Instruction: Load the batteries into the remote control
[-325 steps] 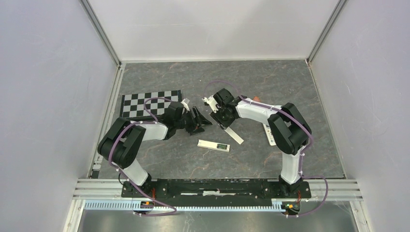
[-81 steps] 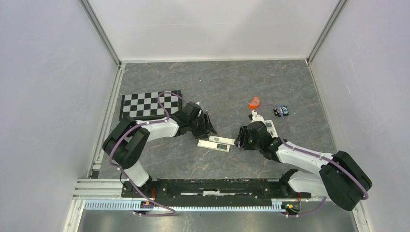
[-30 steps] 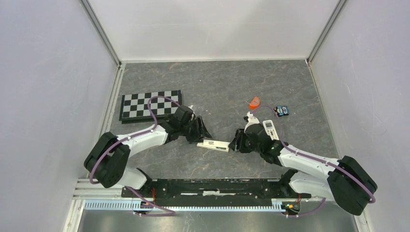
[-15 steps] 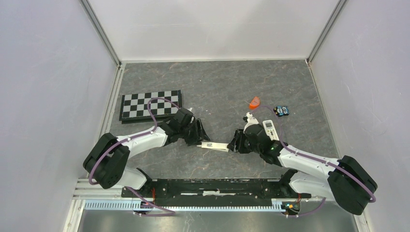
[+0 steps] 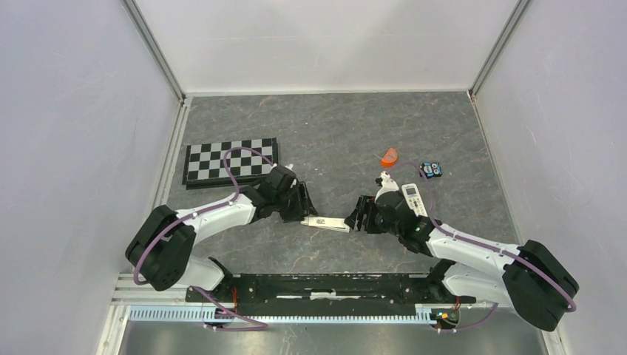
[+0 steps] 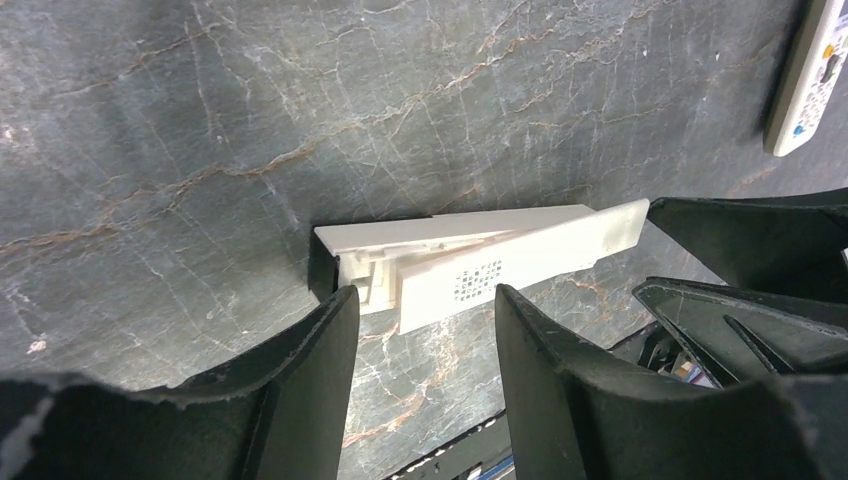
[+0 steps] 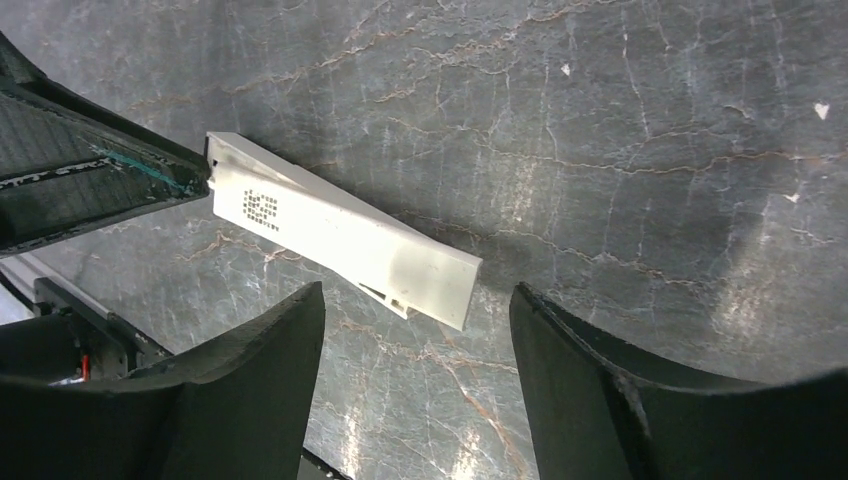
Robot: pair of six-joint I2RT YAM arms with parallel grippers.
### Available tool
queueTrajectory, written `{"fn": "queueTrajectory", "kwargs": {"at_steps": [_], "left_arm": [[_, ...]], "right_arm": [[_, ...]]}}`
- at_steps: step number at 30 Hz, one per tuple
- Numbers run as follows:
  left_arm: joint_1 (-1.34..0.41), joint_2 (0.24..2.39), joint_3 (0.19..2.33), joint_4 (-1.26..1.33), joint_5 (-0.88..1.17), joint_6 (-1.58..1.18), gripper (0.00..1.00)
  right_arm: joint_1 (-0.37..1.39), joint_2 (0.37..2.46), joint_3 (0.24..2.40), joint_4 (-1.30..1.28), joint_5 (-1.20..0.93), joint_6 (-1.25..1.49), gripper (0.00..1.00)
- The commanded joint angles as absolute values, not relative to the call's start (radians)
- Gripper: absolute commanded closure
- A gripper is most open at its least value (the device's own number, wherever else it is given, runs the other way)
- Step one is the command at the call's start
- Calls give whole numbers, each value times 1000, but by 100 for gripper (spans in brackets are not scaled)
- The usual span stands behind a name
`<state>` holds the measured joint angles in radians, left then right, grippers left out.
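The cover sits crooked across the body of the remote control, so I will use my right gripper to take the cover's overhanging end (image 7: 436, 284), lift it clear and straighten it up square.
The remote control (image 5: 325, 222) lies flat mid-table, a cream-white slim bar. Its flat cover with a small printed label (image 6: 520, 265) lies on top, skewed, one end raised above the body (image 6: 400, 240). The batteries are hidden under it. My left gripper (image 5: 302, 209) is open at the remote's left end, with its fingertips (image 6: 340, 300) straddling that end in the left wrist view. My right gripper (image 5: 360, 217) is open at the right end. In the right wrist view the remote's end (image 7: 440, 275) sits just ahead of its open jaws. Neither gripper holds anything.
A second white remote with buttons (image 5: 412, 200) lies just behind my right gripper and shows at the corner of the left wrist view (image 6: 815, 75). An orange piece (image 5: 389, 157) and a small blue-black object (image 5: 431, 169) lie behind it. A checkerboard (image 5: 231, 160) lies back left.
Earlier the cover lay apart from the remote and the green batteries showed; now it lies over them. Over the last second my right gripper set the cover down on the remote and opened.
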<state>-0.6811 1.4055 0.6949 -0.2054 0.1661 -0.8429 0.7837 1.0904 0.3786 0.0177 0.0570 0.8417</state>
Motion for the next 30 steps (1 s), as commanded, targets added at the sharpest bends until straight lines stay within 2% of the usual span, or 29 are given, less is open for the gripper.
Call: {"fn": "queueTrajectory", "kwargs": {"at_steps": [1, 9, 15, 22, 30], "left_arm": [[-683, 1380, 726, -248, 128, -787, 40], [-683, 1358, 746, -274, 121, -775, 37], [-680, 1338, 765, -311, 87, -757, 30], [-661, 1327, 776, -339, 73, -734, 25], [-624, 1321, 773, -348, 97, -719, 23]], "right_arm": [[782, 1068, 322, 177, 28, 888, 26], [718, 1091, 257, 280, -65, 911, 24], [638, 1126, 219, 360, -216, 895, 29], [581, 1188, 168, 497, -392, 885, 40], [532, 1247, 182, 520, -440, 818, 45]]}}
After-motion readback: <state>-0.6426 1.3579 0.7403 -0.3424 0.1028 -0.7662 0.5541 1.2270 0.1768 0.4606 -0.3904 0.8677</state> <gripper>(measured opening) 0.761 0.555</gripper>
